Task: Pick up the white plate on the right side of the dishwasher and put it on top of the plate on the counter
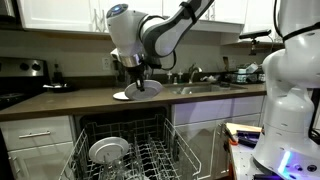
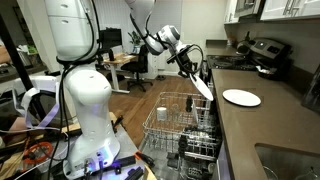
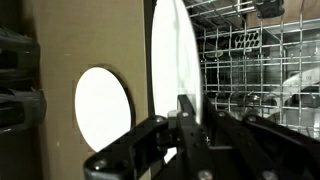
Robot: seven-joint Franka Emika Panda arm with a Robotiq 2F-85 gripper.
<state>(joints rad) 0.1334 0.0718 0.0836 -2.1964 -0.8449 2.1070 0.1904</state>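
My gripper needs to set the held white plate down and let go of it on the plate lying flat on the counter (image 1: 127,95) (image 3: 103,108) between the stove and sink. The held plate is above the open dishwasher now.
My gripper (image 3: 186,118) is shut on the rim of a white plate (image 3: 172,50), held edge-on and tilted in the air. In both exterior views the gripper (image 1: 136,76) (image 2: 186,63) carries this plate (image 1: 149,88) (image 2: 202,86) over the counter's front edge, above the open dishwasher. A second white plate (image 1: 124,96) (image 2: 241,97) lies flat on the dark counter; in the wrist view it (image 3: 103,108) shows just left of the held plate. The two plates are apart.
The dishwasher's wire rack (image 1: 150,155) (image 2: 178,120) is pulled out below, with another plate (image 1: 108,150) standing in it. A sink (image 1: 205,88) with a faucet is set in the counter. A stove (image 1: 25,72) and my own arm's white base (image 2: 85,90) stand nearby.
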